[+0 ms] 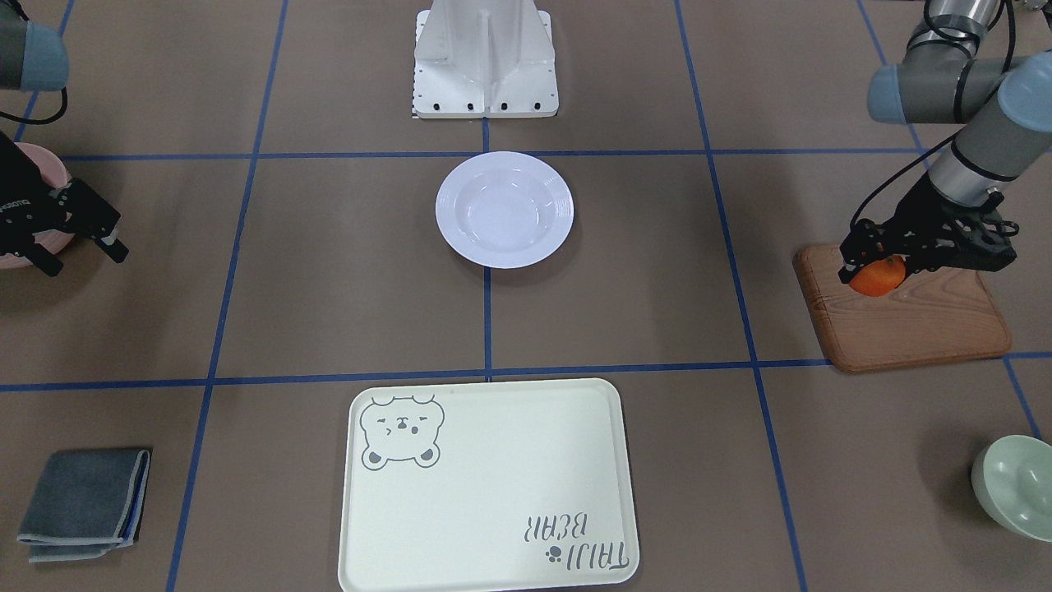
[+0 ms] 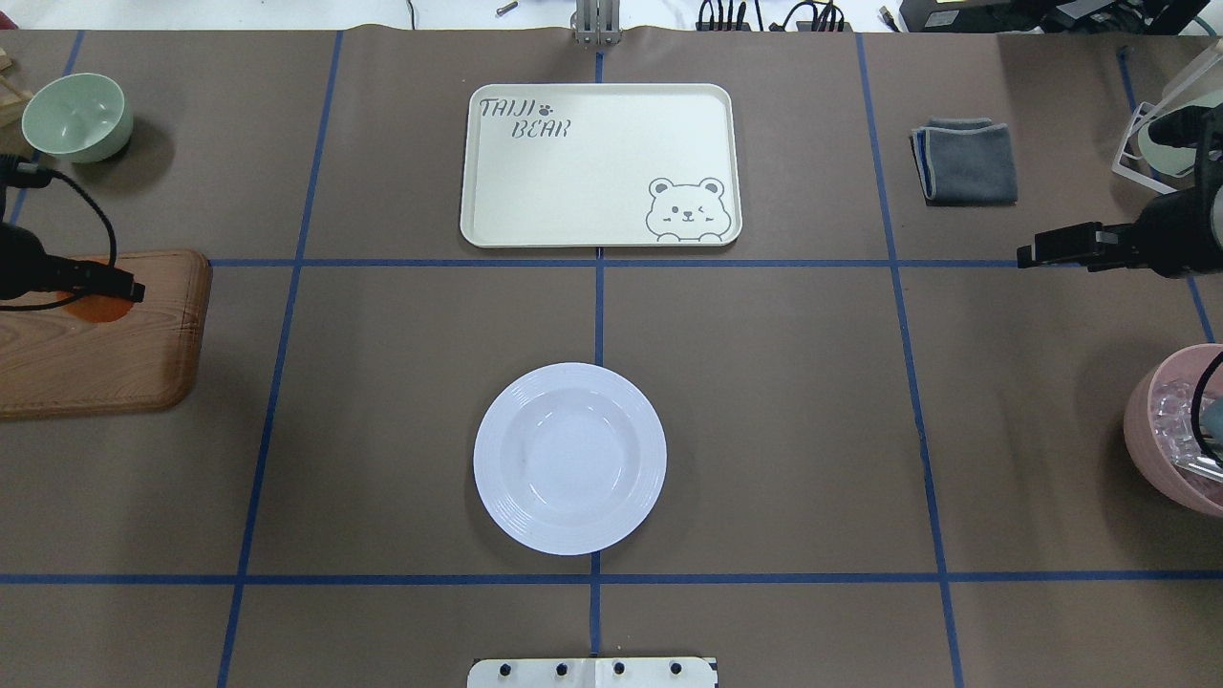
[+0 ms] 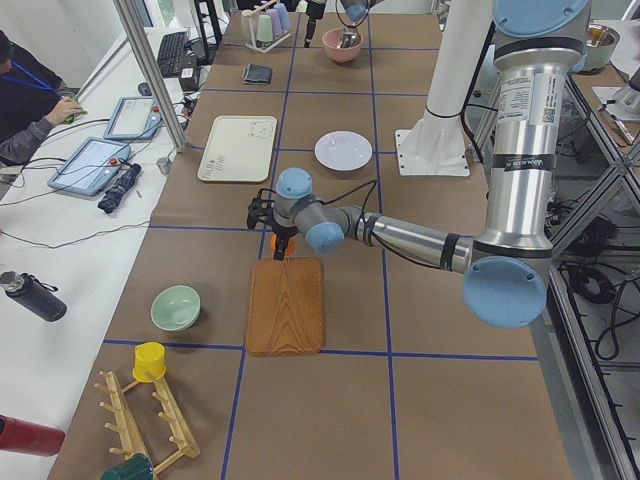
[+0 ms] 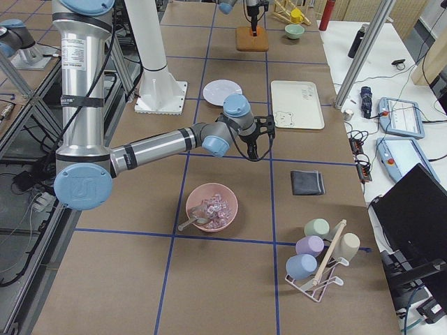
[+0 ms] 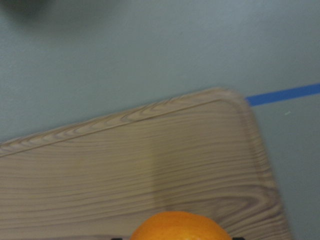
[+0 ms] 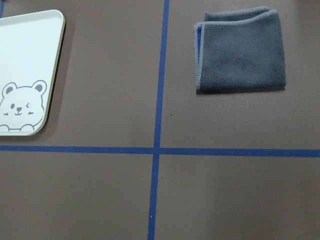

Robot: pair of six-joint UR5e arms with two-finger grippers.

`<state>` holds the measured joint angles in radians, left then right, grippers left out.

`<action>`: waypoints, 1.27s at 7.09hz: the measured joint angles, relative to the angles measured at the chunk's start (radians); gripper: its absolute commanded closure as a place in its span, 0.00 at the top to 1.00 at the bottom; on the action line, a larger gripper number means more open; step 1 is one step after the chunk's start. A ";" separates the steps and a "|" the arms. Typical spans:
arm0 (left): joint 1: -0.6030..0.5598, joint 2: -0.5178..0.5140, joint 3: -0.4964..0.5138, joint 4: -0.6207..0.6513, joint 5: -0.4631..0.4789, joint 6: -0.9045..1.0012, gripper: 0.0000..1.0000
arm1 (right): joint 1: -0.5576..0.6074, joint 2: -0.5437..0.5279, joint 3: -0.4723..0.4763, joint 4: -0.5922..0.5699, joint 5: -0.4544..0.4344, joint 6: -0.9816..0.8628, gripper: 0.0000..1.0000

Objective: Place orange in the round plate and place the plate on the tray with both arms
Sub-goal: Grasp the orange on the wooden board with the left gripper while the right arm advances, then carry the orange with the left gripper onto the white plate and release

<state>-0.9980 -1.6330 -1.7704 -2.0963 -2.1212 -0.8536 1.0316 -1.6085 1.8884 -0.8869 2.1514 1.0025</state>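
My left gripper is going to release the orange in the middle of the white round plate [image 1: 504, 210].
The orange [image 1: 877, 278] sits between the fingers of my left gripper [image 1: 875, 267], which is shut on it over the brown wooden board [image 1: 916, 316]. In the left wrist view the orange [image 5: 180, 227] fills the bottom edge, above the board [image 5: 150, 160]. The white round plate [image 1: 504, 210] stands empty at the table's middle, in front of the robot base. The cream bear tray [image 1: 485, 485] lies empty across the table from the robot. My right gripper [image 1: 82, 256] hovers open and empty far to the side, away from the plate [image 2: 569, 459] and the tray [image 2: 600, 164].
A pink bowl [image 2: 1180, 440] with clear pieces stands beside the right arm. A mint-green bowl [image 2: 76, 115] is beyond the board. A folded grey cloth [image 2: 965, 161] lies right of the tray. A person sits at a side desk [image 3: 30, 110].
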 measured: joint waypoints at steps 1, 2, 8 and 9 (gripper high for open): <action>0.050 -0.046 -0.050 0.075 0.033 -0.083 0.00 | -0.022 0.007 0.001 0.048 -0.011 0.090 0.98; 0.114 -0.107 -0.077 0.140 0.076 -0.178 0.00 | -0.050 0.010 0.002 0.092 -0.038 0.180 0.98; 0.600 -0.615 0.000 0.627 0.431 -0.666 0.00 | -0.182 0.028 0.009 0.155 -0.195 0.405 1.00; 0.635 -0.649 0.046 0.625 0.459 -0.687 0.00 | -0.185 0.031 0.009 0.155 -0.196 0.405 1.00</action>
<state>-0.3634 -2.2824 -1.7245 -1.4714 -1.6621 -1.5405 0.8469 -1.5773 1.8973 -0.7318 1.9552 1.4080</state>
